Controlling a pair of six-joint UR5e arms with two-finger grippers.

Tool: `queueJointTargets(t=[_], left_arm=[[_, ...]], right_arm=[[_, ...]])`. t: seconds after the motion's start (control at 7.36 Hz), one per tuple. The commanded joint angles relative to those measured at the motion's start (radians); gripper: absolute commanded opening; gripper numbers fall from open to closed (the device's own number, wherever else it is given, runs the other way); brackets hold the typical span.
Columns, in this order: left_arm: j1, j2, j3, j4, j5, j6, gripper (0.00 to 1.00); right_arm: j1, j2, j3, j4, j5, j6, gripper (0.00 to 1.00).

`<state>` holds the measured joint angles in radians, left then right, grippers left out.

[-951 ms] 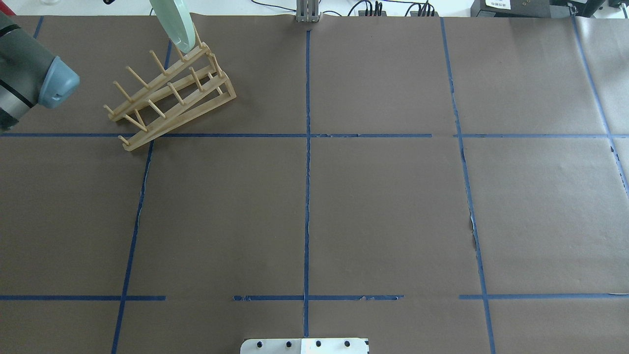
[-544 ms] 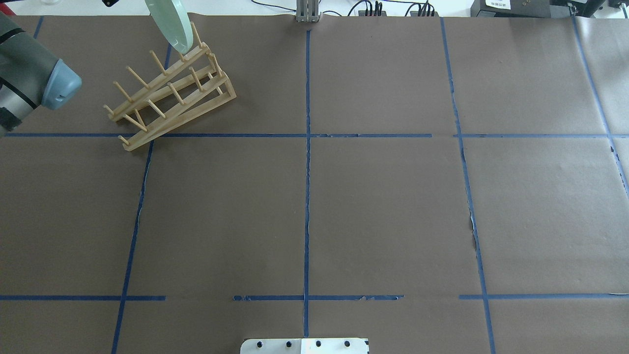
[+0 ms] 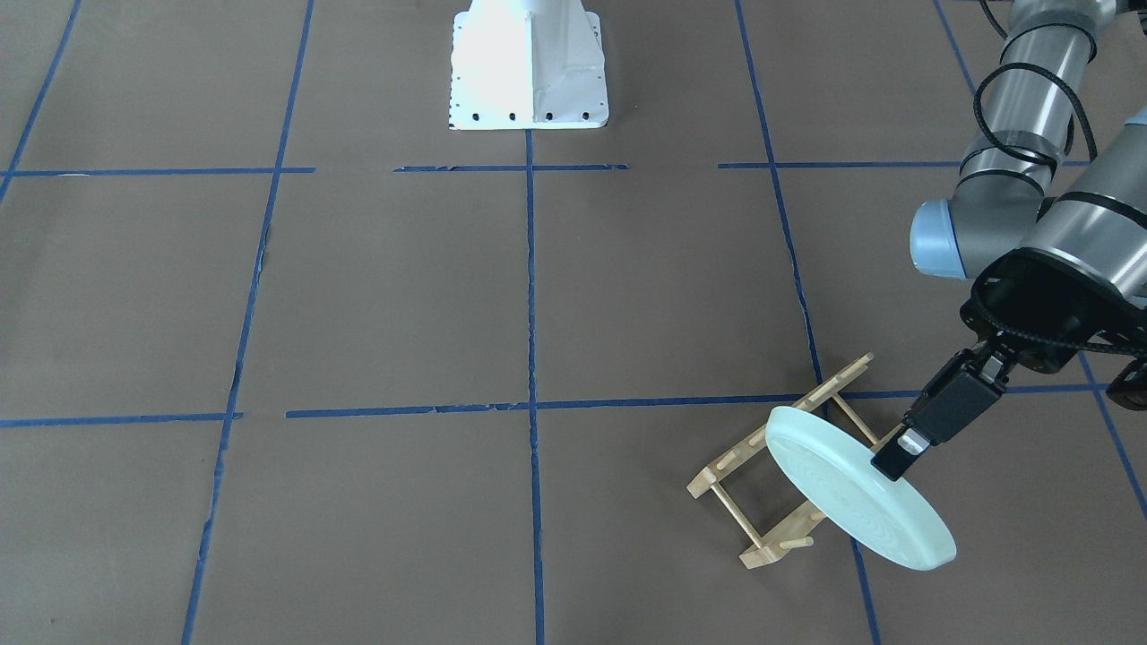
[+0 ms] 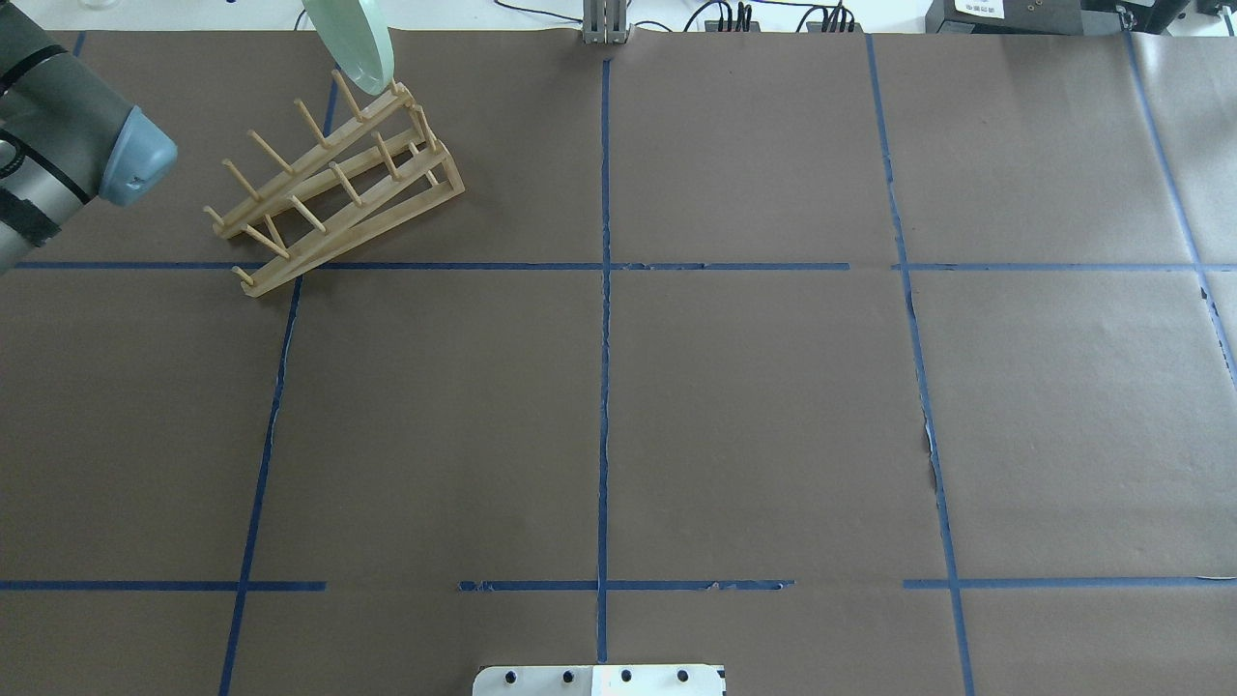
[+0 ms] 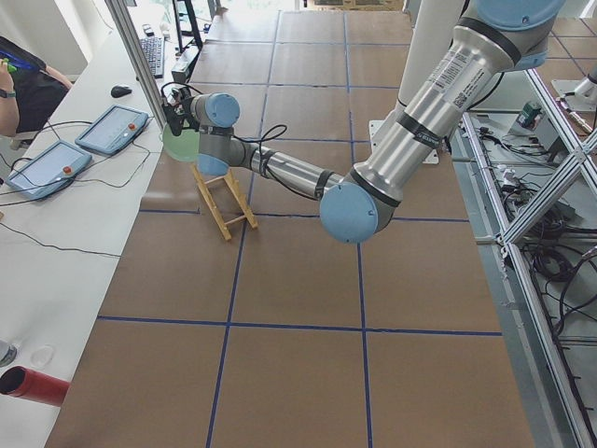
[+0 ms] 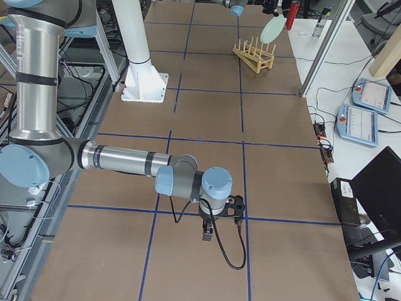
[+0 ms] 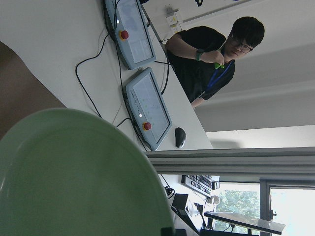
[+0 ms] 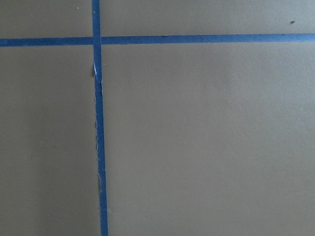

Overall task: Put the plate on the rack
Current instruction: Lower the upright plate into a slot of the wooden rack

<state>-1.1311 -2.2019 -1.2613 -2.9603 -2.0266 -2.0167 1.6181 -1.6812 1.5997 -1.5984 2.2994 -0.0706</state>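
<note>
Next, my left gripper releases the mint-green plate in the slot [image 3: 786,483] beside the wooden rack's last pegs.
The pale mint-green plate [image 3: 847,493] hangs tilted on edge in my left gripper [image 3: 892,466], which is shut on its rim. Its lower edge is at the far end of the light wooden rack [image 3: 762,546], by the last pegs; I cannot tell if they touch. In the overhead view the plate [image 4: 353,39] stands over the rack's [image 4: 338,184] far end. The plate [image 7: 74,172] fills the lower left of the left wrist view. My right gripper [image 6: 208,235] hangs high over the table far from the rack; I cannot tell if it is open or shut.
The rack lies skewed across a blue tape line on the brown paper. The left arm's elbow [image 4: 97,145] hovers left of the rack. The robot's white base [image 3: 527,67] stands mid-table. Teach pendants [image 5: 112,128] and an operator are beyond the table's edge.
The plate has shifted slightly right and up, toward the rack's far end. The left arm's elbow has moved right.
</note>
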Motion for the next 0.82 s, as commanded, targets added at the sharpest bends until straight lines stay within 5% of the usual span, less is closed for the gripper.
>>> queueJointTargets(t=[0.0,0.68], left_arm=[[0.011,-0.007,0.002,0.001,0.002,0.003,0.0],[0.056,0.004,0.043,0.001,0.057,0.036,0.0]], right_arm=[[-0.001,0.0,0.0,0.0,0.0,0.0,1.0],[0.0,0.0,0.0,0.0,0.0,0.0,1.0]])
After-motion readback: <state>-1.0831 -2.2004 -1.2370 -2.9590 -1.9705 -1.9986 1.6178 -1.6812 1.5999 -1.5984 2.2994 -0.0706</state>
